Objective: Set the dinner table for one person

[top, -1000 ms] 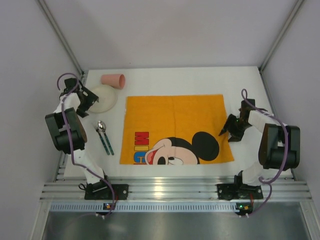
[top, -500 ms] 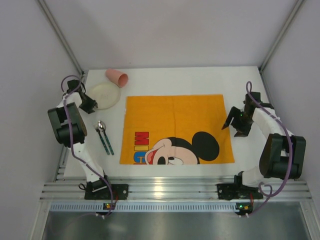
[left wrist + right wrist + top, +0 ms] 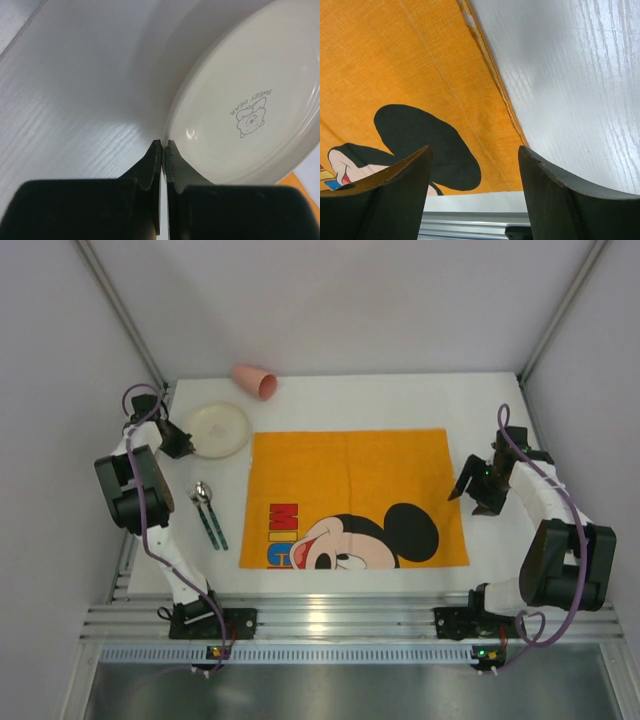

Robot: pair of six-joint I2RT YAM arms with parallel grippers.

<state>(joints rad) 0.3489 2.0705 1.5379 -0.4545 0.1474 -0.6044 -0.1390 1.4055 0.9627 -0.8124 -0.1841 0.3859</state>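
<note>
My left gripper needs to let go of the cream plate on the orange placemat (image 3: 355,496), just behind the cartoon mouse's face.
The white dinner table (image 3: 400,400) carries an orange cartoon-mouse placemat (image 3: 350,480) at its middle. A cream plate (image 3: 217,428) lies at the back left, just off the mat's corner. My left gripper (image 3: 186,445) is shut on the plate's left rim. In the left wrist view the plate (image 3: 250,100) shows a small printed bear, and the left gripper (image 3: 163,145) pinches its edge. My right gripper (image 3: 470,496) hovers open over the mat's right edge. The right wrist view shows the right gripper (image 3: 475,150) holding nothing above the placemat (image 3: 420,75).
A pink cup (image 3: 255,381) lies on its side at the back edge, left of centre. A spoon (image 3: 203,492) and a second teal-handled utensil (image 3: 214,530) lie left of the mat. A silver rail (image 3: 350,620) runs along the near edge. Grey walls close in on three sides.
The left gripper has shut on the plate's rim, and the plate has shifted slightly right. The pink cup has rolled back and to the right. The right gripper has opened and moved a little right.
</note>
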